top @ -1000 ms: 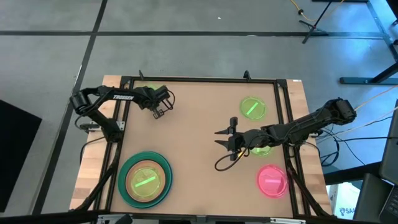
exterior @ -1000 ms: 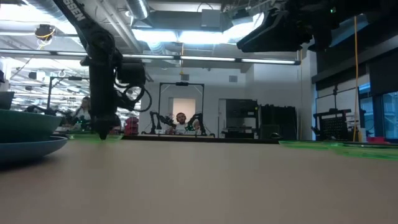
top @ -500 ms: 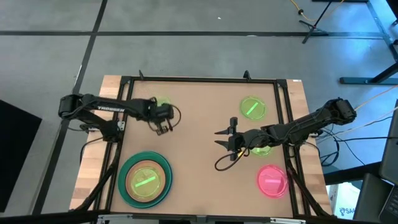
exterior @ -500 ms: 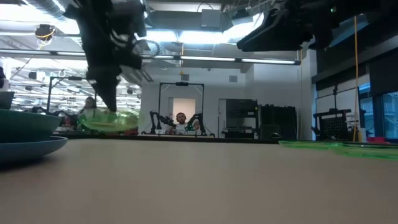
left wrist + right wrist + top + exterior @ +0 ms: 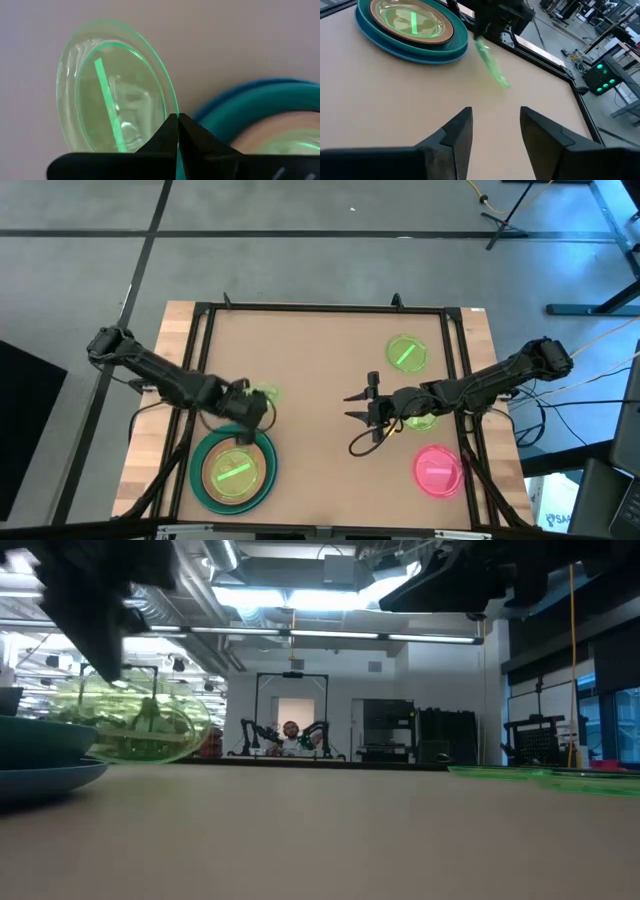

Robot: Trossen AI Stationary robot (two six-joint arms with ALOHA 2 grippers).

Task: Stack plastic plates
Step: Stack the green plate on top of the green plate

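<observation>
My left gripper is going to set its green plate down on top of the green plate (image 5: 236, 470) (image 5: 311, 146) inside the peach one.
My left gripper (image 5: 252, 406) is shut on a small translucent green plate (image 5: 264, 393), held in the air just beyond the far rim of the stack (image 5: 235, 468). That stack is a teal and a blue plate with a peach plate and a green one on top. In the low view the held plate (image 5: 135, 725) hangs tilted above the table. My right gripper (image 5: 354, 408) hovers open over the table's middle right. A second green plate (image 5: 405, 352) lies flat at the far right, a third (image 5: 422, 420) under my right arm, and a pink plate (image 5: 437, 470) near right. No black plate shows. My left gripper pinches the green plate's rim (image 5: 174, 112) between its two fingertips, one finger on each face of the thin edge. The plate is lifted clear of the table and tilted, reaching away past the fingers (image 5: 162, 135).
A black frame rail (image 5: 320, 308) runs around the brown tabletop. Bare table lies between the stack and my right gripper. In the right wrist view the stack (image 5: 412, 25) and the held plate (image 5: 492, 65) lie ahead of the open fingers. A person shows far off in the room (image 5: 290, 735).
My left gripper took the green plate off the table at the far left, lifted it clear and carried it toward the near edge, up to the stack. The plate went from lying flat to hanging tilted.
</observation>
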